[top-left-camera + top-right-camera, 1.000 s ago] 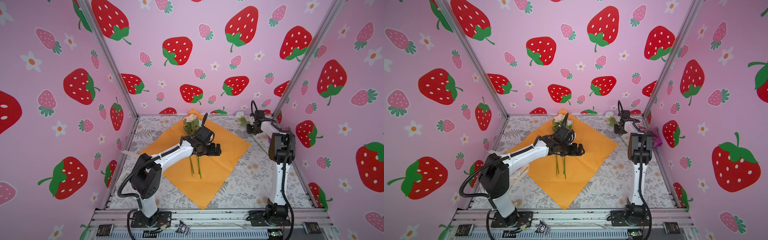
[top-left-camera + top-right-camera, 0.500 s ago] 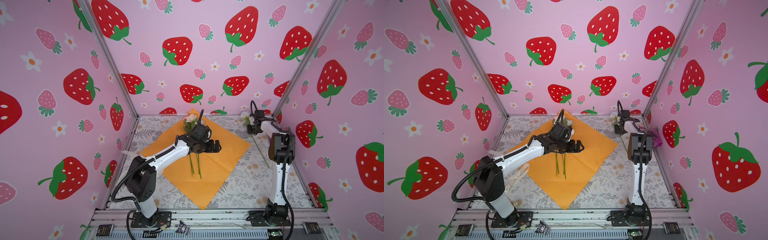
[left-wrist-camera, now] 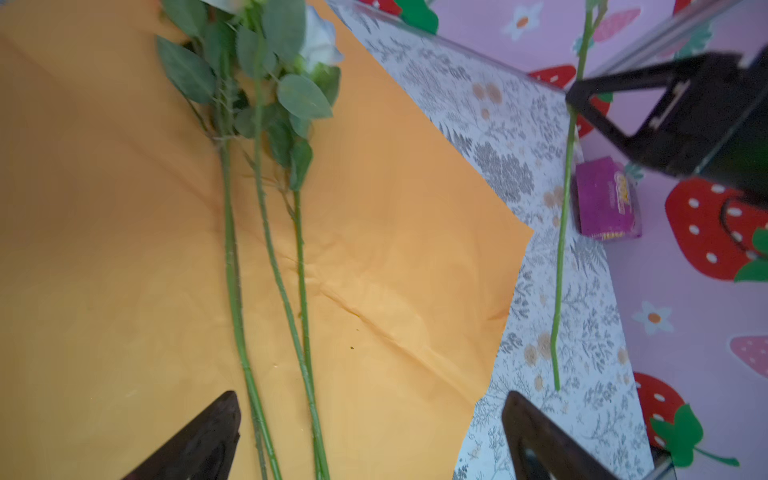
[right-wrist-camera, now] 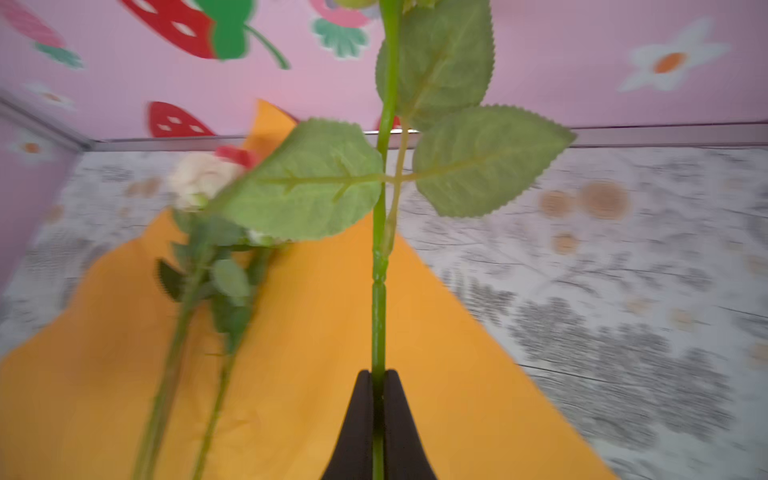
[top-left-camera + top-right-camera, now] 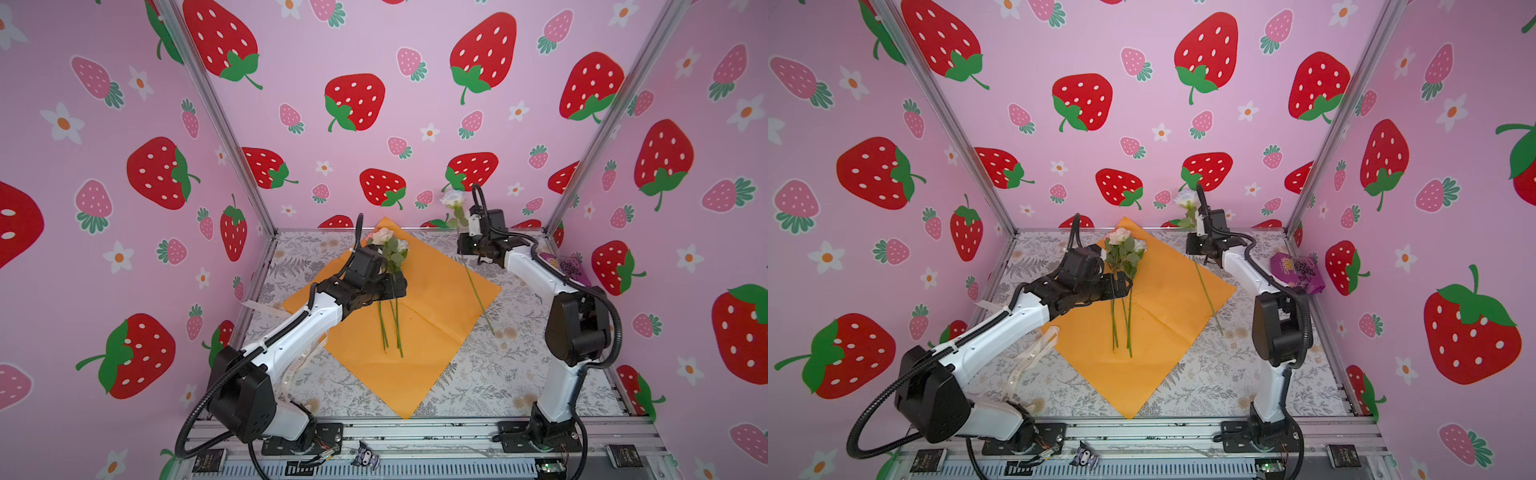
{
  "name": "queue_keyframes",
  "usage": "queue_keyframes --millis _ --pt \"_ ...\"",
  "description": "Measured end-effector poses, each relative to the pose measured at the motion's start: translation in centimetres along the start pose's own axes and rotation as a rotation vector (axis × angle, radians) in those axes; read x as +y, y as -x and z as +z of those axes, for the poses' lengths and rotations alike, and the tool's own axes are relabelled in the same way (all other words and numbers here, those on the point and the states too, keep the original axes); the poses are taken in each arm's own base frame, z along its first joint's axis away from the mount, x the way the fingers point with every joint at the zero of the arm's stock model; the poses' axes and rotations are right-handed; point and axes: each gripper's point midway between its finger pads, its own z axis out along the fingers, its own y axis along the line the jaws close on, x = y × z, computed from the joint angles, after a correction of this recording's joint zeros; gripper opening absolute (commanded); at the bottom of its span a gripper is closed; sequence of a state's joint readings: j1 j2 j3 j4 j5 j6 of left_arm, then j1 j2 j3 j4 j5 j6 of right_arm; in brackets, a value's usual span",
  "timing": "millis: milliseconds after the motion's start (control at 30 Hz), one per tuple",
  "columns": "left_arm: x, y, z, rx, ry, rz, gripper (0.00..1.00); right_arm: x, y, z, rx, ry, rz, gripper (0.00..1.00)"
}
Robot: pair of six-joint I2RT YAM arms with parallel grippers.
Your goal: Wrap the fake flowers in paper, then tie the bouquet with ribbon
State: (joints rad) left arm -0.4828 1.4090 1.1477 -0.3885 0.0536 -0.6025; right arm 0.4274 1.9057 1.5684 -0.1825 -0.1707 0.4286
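Observation:
The robot's right gripper will release the fourth rose, now raised against the back wall, on top of the three roses [image 5: 398,292] [image 4: 217,408] that lie on the orange wrapping paper.
The glossy orange wrapping paper [image 5: 419,345] [image 5: 1163,328] lies flat as a diamond mid-table. Three roses of the bouquet of fake flowers [image 5: 390,249] [image 5: 1125,249] lie on it, blooms toward the back wall, stems [image 3: 232,270] toward the front. My left gripper [image 5: 395,286] [image 5: 1121,286] [image 3: 370,399] hovers open over those stems, holding nothing. My right gripper [image 5: 461,245] [image 5: 1190,245] [image 4: 377,374] is shut on the green stem [image 4: 379,291] of a fourth rose. That rose's pale bloom [image 5: 453,199] is raised against the back wall. Its long stem [image 3: 561,249] slants down past the paper's right corner.
A purple snack packet [image 5: 1296,272] [image 3: 606,199] lies by the right wall. A cream ribbon [image 5: 1027,359] lies on the floral tabletop under my left arm. Strawberry-print walls close the back and both sides, and a metal rail [image 5: 415,432] runs along the front.
My right gripper closed on the fourth rose's stem and lifted its bloom up and away from the right wall. My left gripper stayed open and drew slightly left over the stems.

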Motion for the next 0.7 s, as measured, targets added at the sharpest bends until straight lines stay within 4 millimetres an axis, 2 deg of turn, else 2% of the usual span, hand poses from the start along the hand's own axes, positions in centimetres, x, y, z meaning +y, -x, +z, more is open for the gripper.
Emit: queue_keyframes --millis 33,133,200,300,433,633,700 --pt "1.7 0.3 -0.5 -0.016 0.023 -0.032 0.99 2.5 -0.6 0.6 -0.007 0.069 0.033 0.0" --pt "6.5 0.3 -1.3 -0.035 0.093 -0.126 0.99 6.9 -2.9 3.0 0.026 0.193 0.137 0.0" --pt "9.0 -0.3 -1.8 -0.032 0.129 -0.179 0.99 8.2 -4.2 4.9 0.061 0.231 0.194 0.01" --pt "11.1 -1.1 -2.5 -0.026 0.154 -0.224 0.99 9.0 -6.6 7.7 0.114 0.251 0.264 0.01" --pt "12.0 -1.8 -3.2 -0.025 0.15 -0.253 0.99 9.8 -9.6 10.0 0.188 0.262 0.319 0.02" --pt "11.9 -2.3 -3.0 -0.001 0.121 -0.271 0.99 12.1 -9.7 11.4 0.195 0.314 0.342 0.07" --pt "11.7 -2.4 -3.0 0.005 0.11 -0.272 0.99 12.8 -9.4 11.7 0.188 0.328 0.339 0.05"
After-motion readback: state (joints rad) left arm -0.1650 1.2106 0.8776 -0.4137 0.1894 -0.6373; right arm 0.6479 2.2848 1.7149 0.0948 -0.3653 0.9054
